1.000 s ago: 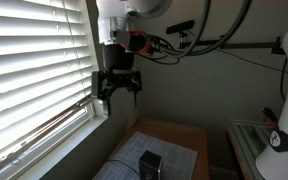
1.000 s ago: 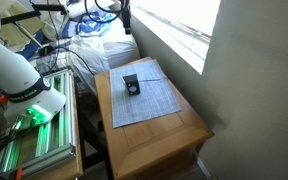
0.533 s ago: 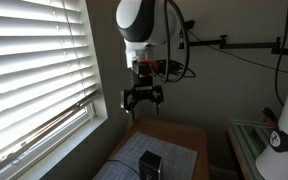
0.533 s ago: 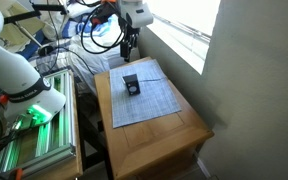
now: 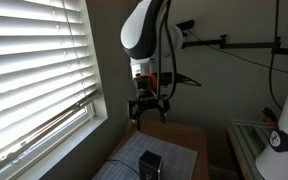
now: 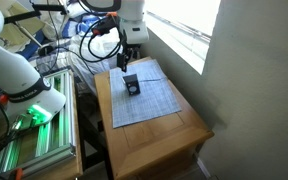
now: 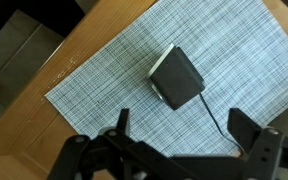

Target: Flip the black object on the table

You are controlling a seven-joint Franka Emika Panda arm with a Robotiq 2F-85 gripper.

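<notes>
The black object will be grabbed by its side [image 5: 151, 153] [image 7: 163, 94] facing the table's far end, with my gripper's fingers around it there.
The black object [image 7: 177, 77] is a small boxy block lying on the grey checked mat [image 7: 104, 85] of the brown wooden table [image 6: 154, 135]. It shows in both exterior views [image 5: 149, 163] [image 6: 131, 85]. A thin dark cord runs from it across the mat. My gripper [image 7: 184, 125] is open and empty, its two fingers spread, hovering well above the block. In an exterior view the gripper [image 5: 149, 108] hangs in the air above the table's far end, and in the other it is above the block [image 6: 124, 60].
A window with white blinds [image 5: 34, 70] runs along one side of the table. A wall corner [image 6: 249, 80] borders it. A white robot body [image 6: 14, 70], green-lit equipment [image 6: 29, 120] and cables stand beside the table. A metal-framed surface [image 5: 254, 140] lies nearby.
The arm has swung from near the window toward the table and come lower, so the gripper now hangs over the mat. The block has not moved.
</notes>
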